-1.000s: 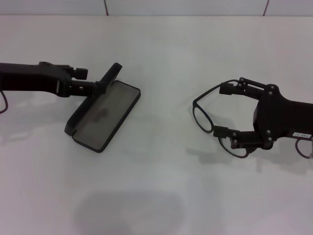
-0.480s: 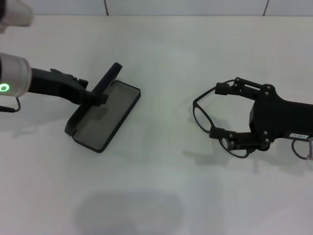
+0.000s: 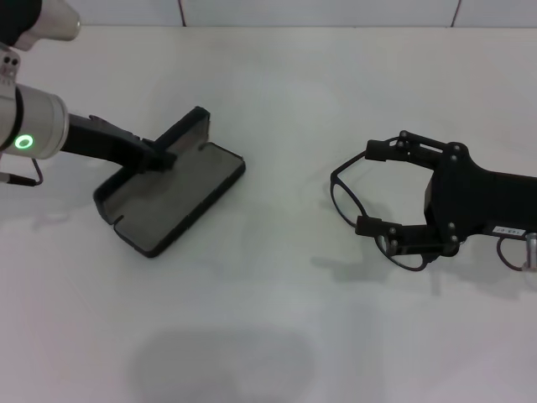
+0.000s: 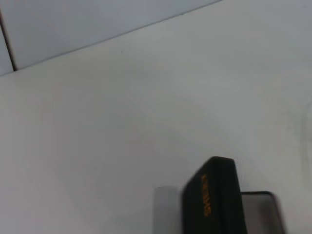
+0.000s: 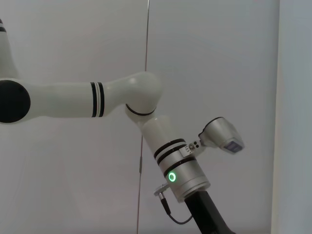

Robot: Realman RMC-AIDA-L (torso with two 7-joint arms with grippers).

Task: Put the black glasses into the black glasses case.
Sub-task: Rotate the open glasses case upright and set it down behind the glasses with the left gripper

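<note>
Next, I bring my right gripper to close on the bridge point(image 3: 367, 217) that sits between the two lenses of the black glasses.
The black glasses case point(image 3: 172, 200) lies open on the left of the white table, grey lining up, its lid point(image 3: 190, 129) tilted up at the far side. My left gripper point(image 3: 163, 156) is shut on the lid's edge. The left wrist view shows the lid point(image 4: 213, 200) with orange lettering. The black glasses point(image 3: 342, 195) lie on the right with the temples pointing right. My right gripper point(image 3: 372, 188) is open and straddles them, one finger by the far temple and one at the frame between the lenses.
The white table point(image 3: 268, 319) runs to a pale wall at the back. In the right wrist view only the left arm point(image 5: 175, 170) shows, against that wall.
The left arm has swung and turned the case, so its near end has moved left and the lid leans lower. The right gripper has edged left over the glasses, which stay in place.
</note>
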